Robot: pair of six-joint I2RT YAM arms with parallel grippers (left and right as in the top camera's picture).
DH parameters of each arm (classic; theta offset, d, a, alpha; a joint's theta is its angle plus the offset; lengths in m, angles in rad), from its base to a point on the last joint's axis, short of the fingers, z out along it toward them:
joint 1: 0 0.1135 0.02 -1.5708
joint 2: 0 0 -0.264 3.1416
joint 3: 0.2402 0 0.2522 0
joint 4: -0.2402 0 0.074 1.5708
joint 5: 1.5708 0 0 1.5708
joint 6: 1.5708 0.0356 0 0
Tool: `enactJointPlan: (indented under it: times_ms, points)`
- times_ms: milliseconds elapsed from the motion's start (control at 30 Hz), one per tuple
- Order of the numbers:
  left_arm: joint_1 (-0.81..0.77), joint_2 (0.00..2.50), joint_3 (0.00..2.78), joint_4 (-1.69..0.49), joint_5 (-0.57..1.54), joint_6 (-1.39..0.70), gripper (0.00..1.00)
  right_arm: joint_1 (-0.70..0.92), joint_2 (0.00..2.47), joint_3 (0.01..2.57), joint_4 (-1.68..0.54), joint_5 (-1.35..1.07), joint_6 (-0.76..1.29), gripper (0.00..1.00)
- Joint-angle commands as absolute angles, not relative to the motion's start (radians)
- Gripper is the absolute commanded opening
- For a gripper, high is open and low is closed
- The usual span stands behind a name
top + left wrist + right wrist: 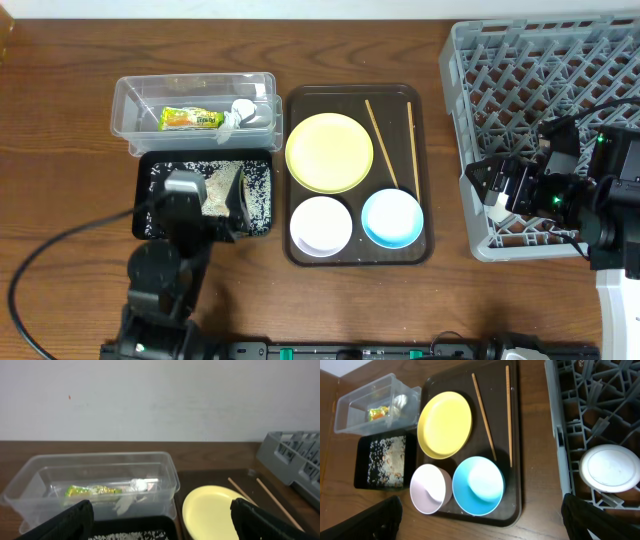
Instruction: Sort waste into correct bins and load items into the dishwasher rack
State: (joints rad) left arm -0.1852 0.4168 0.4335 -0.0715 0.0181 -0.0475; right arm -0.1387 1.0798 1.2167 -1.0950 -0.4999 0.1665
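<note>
The blue bowl's rim (421, 219) (503, 487) on the side facing the grey rack is next for my right gripper, which should go and close there.
The snack wrapper (192, 118) and the white scrap (236, 115) lie inside the clear tub (135, 95); both also show in the left wrist view, the wrapper (92, 491) and the scrap (131, 500). Rice grains (258, 190) are spread in the black tray (150, 165). My left gripper (205, 195) hangs open and empty over that tray. The yellow plate (328, 152), white bowl (320, 226), blue bowl (392, 217) and two chopsticks (382, 143) rest on the brown serving tray (425, 250). My right gripper (490, 190) is open and empty above the left edge of the grey rack (520, 60).
A round white disc-like item (610, 467) lies in the rack near its left wall. The brown serving tray stands between the bins and the rack. A black cable (60, 250) curves across the table at the front left.
</note>
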Motion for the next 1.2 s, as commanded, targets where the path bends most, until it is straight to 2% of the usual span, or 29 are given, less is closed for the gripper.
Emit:
enactJointPlan:
  times_ms: [0,367,1167]
  points:
    - [-0.151,0.301,0.32,-0.041,0.064,-0.03,0.9,-0.125,1.08,1.225,-1.093,-0.501,0.152,0.99]
    - [-0.119,0.007,0.065,-0.036,0.064,-0.03,0.9,-0.125,1.08,1.225,-1.093,-0.501,0.152,0.99]
    - [-0.119,0.005,0.004,-0.064,0.062,-0.03,0.9,-0.126,1.08,1.225,-1.093,-0.501,0.152,0.99]
